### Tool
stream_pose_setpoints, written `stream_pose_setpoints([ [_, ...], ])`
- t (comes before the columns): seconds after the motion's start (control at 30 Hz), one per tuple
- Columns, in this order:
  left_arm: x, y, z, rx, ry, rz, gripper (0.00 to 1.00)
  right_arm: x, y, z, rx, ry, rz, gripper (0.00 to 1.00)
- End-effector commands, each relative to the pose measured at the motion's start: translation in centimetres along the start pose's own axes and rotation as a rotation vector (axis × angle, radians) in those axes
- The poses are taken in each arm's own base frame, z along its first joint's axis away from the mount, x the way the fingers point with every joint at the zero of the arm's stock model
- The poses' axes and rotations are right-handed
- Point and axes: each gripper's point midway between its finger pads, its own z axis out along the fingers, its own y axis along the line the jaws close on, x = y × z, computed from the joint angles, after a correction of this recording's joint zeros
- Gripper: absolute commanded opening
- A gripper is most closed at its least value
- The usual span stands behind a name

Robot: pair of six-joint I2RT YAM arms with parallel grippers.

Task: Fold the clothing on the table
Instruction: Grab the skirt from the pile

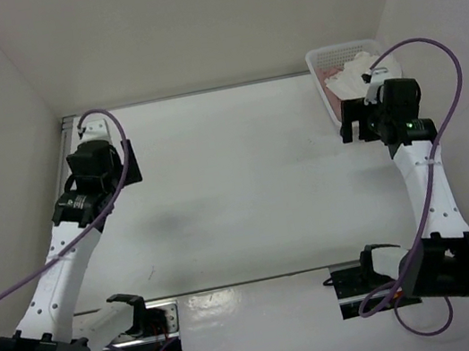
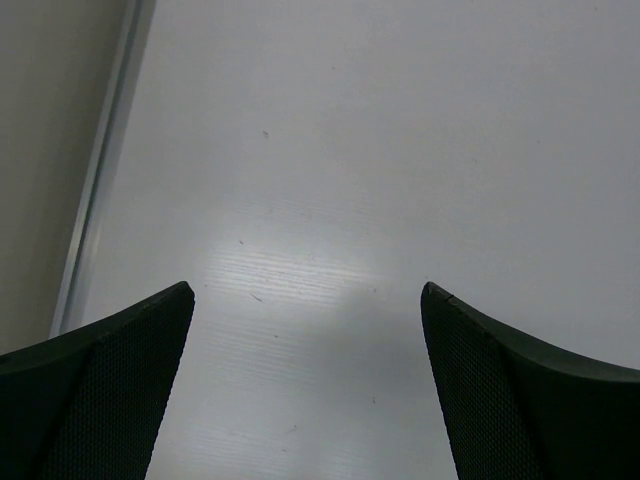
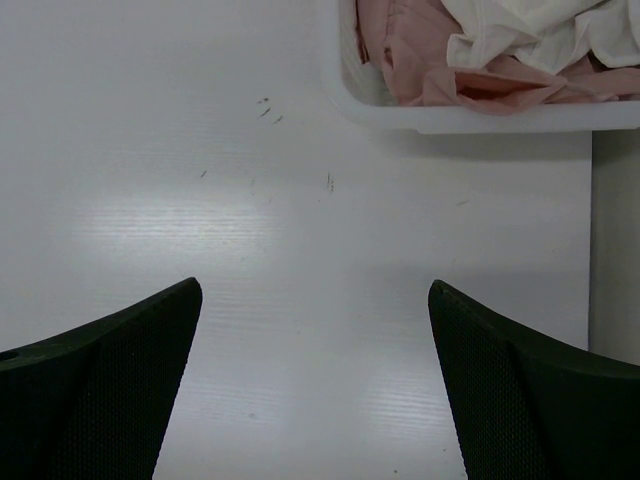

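Next, my right gripper grabs the top fold of the white clothing [image 1: 349,79] in the basket, near the pink garment.
The white table [image 1: 245,183] lies bare between the two arms. White clothing [image 1: 351,75] lies bunched in a basket at the back right corner; the right wrist view shows it [image 3: 520,30] on top of a pink garment [image 3: 420,60]. My right gripper [image 1: 363,121] hangs open just in front of the basket, with only table [image 3: 150,120] between its fingers [image 3: 315,285]. My left gripper [image 1: 103,176] is open near the back left corner, over bare table [image 2: 380,150], nothing between its fingers [image 2: 307,290].
The white plastic basket [image 1: 319,79] stands against the right wall, its near rim [image 3: 450,115] just beyond my right fingertips. A metal rail [image 2: 100,170] runs along the table's left edge beside my left gripper. Walls enclose the back and both sides.
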Motion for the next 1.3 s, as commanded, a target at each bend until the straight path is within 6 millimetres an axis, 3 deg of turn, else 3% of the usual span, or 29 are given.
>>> stream_pose_setpoints([
  [0.0, -4.3, 2.1, -0.4, -0.089, -0.149, -0.132, 1.0, -3.8, -0.4, 0.1, 0.028, -0.093, 0.017, 0.98],
  [0.1, -3.7, 1.0, 1.4, -0.028, -0.097, -0.105, 1.0, -3.9, -0.5, 2.3, 0.013, -0.039, 0.05, 0.98],
  [0.23, -2.6, 0.6, 3.6, -0.029, -0.023, -0.056, 1.0, -2.7, -0.7, 5.3, -0.008, 0.052, 0.047, 0.98],
  [0.33, -0.7, -1.1, 5.6, 0.035, 0.06, -0.008, 1.0, -2.3, -1.0, 7.2, -0.012, 0.102, 0.056, 0.98],
  [0.43, 0.5, -1.5, 6.9, 0.04, 0.114, 0.03, 1.0, -1.6, -1.5, 9.6, -0.007, 0.16, 0.065, 0.98],
  [0.57, 1.2, -1.4, 7.3, 0.039, 0.133, 0.058, 1.0, -2.7, -2.0, 10.1, 0.013, 0.136, 0.059, 0.98],
  [0.77, 0.8, -1.3, 6.9, 0.041, 0.114, 0.053, 1.0, -7.4, -3.2, 10.7, 0.076, 0.022, 0.054, 0.98],
  [0.9, 0.7, -1.0, 6.5, 0.033, 0.102, 0.05, 1.0, -9.5, -3.7, 12.0, 0.09, -0.004, 0.062, 0.98],
  [0.93, 0.7, -0.9, 6.5, 0.024, 0.101, 0.051, 1.0, -10.9, -3.9, 12.1, 0.091, -0.029, 0.059, 0.98],
  [0.97, 0.5, -0.8, 6.3, 0.025, 0.092, 0.048, 1.0, -11.0, -4.1, 12.7, 0.1, -0.02, 0.06, 0.98],
  [1.0, 0.9, -0.8, 6.4, 0.024, 0.101, 0.051, 1.0, -10.0, -4.5, 14.5, 0.108, 0.023, 0.065, 0.98],
  [1.07, 0.9, -0.8, 6.4, 0.024, 0.101, 0.051, 1.0, -10.8, -5.0, 15.7, 0.121, 0.031, 0.066, 0.98],
  [1.1, 0.9, -0.8, 6.4, 0.024, 0.101, 0.051, 1.0, -9.7, -5.5, 17.8, 0.13, 0.07, 0.069, 0.98],
  [1.13, 0.9, -0.6, 6.4, 0.015, 0.1, 0.051, 1.0, -10.6, -5.7, 18.2, 0.13, 0.06, 0.059, 0.98],
  [1.27, 1.0, -0.5, 6.3, 0.003, 0.107, 0.044, 1.0, -10.9, -6.8, 20.8, 0.148, 0.064, 0.065, 0.98],
])
